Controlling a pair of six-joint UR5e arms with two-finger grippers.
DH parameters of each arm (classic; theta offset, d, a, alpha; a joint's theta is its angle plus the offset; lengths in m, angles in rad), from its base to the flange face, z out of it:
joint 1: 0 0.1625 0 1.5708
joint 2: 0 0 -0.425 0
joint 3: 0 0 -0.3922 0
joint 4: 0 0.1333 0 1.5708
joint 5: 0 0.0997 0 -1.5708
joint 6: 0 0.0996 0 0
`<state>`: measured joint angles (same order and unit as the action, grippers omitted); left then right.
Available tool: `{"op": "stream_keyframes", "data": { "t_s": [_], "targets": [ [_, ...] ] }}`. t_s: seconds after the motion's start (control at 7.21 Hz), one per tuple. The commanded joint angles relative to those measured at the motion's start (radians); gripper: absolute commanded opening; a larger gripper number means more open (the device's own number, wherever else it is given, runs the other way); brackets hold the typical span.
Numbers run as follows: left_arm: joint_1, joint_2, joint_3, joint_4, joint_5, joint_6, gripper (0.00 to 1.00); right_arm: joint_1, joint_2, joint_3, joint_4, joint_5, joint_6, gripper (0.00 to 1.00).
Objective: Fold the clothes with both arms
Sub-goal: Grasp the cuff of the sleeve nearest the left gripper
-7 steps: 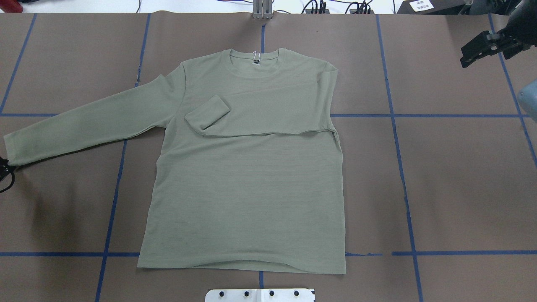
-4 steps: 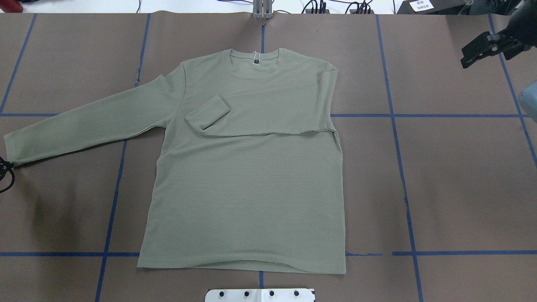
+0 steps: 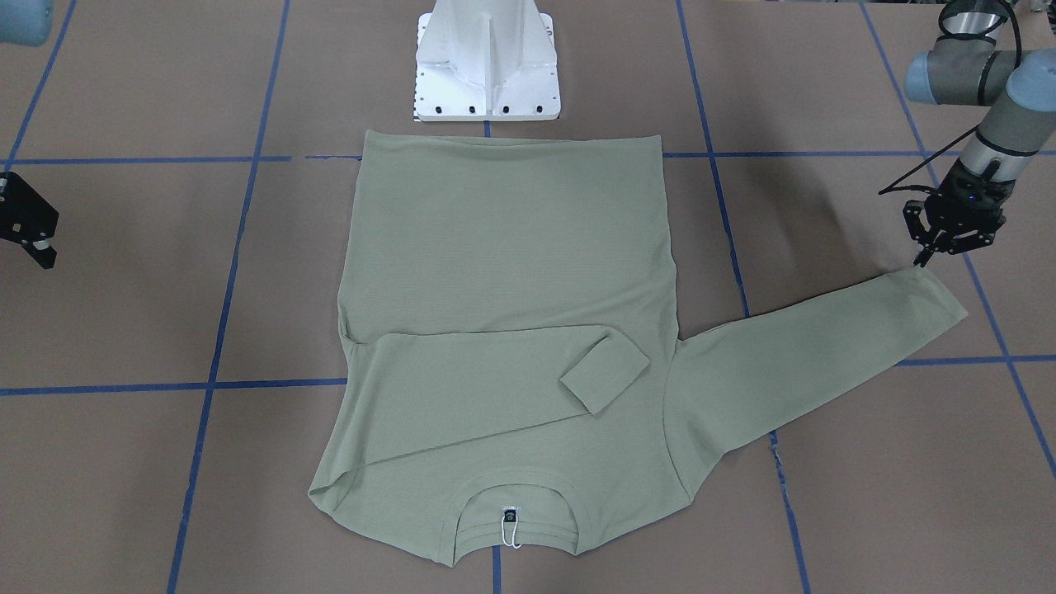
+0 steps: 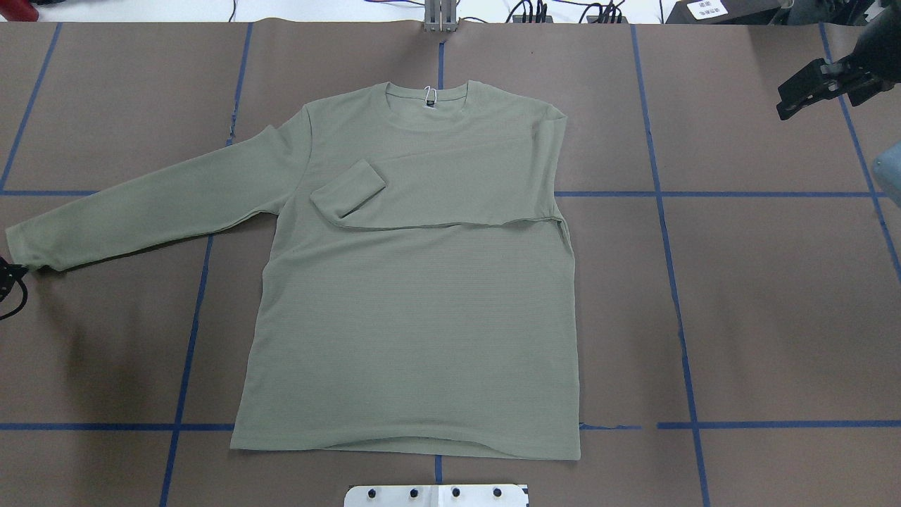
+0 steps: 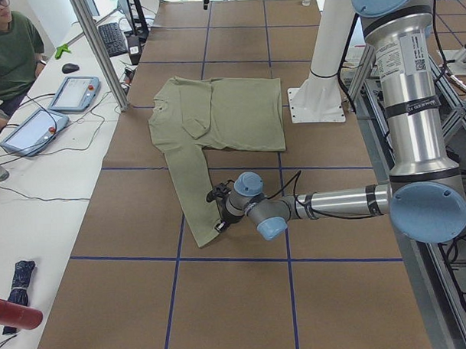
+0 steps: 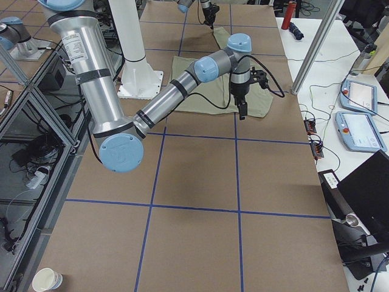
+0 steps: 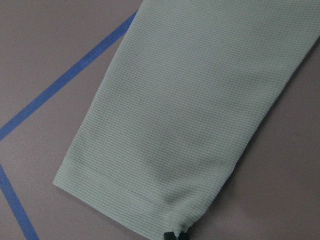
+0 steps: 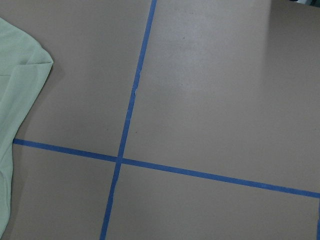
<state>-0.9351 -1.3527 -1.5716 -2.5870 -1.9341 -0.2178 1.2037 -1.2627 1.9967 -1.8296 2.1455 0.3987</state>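
My left gripper has the cuff corner of the outstretched sleeve. It will let go of it on the shirt's body (image 3: 401,306) beside the armpit of the folded sleeve.
The pale green shirt (image 4: 415,317) lies flat, neck tag (image 4: 429,102) at the far side. Its one sleeve is folded across the chest, the cuff (image 4: 348,186) resting on the body. The other sleeve (image 4: 141,204) stretches out to the overhead view's left. My left gripper (image 3: 921,261) is shut on the corner of that sleeve's cuff (image 7: 150,190); both fingertips (image 7: 172,235) show where the fabric puckers. My right gripper (image 4: 783,111) hovers open over bare table, well off the shirt's shoulder (image 8: 20,75), holding nothing.
The white base pedestal (image 3: 487,62) stands just behind the hem. Blue tape lines (image 4: 662,193) grid the brown table. A person (image 5: 10,52) sits at a side desk with tablets (image 5: 73,92). A paper cup (image 6: 47,280) stands on the near corner.
The left gripper has crept up and inward, dragging the cuff's lower corner a little with it. The right gripper has drifted slightly farther right, away from the shirt.
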Motion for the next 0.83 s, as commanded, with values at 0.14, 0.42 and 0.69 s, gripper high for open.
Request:
{"op": "stream_keyframes", "data": {
  "t_s": [0.14,0.42,0.69],
  "targets": [
    [-0.077,-0.051,-0.138,0.022,-0.017,-0.012,0.0,0.046,-0.052,-0.006,-0.01,0.002,-0.179,1.0],
    [-0.126,-0.19,-0.235,0.254,-0.052,-0.055,0.0,0.111,-0.101,-0.024,-0.01,0.026,-0.338,1.0],
    [-0.122,-0.442,-0.318,0.57,-0.055,-0.272,0.0,0.166,-0.138,-0.058,-0.01,0.05,-0.476,1.0]
  ]
}}
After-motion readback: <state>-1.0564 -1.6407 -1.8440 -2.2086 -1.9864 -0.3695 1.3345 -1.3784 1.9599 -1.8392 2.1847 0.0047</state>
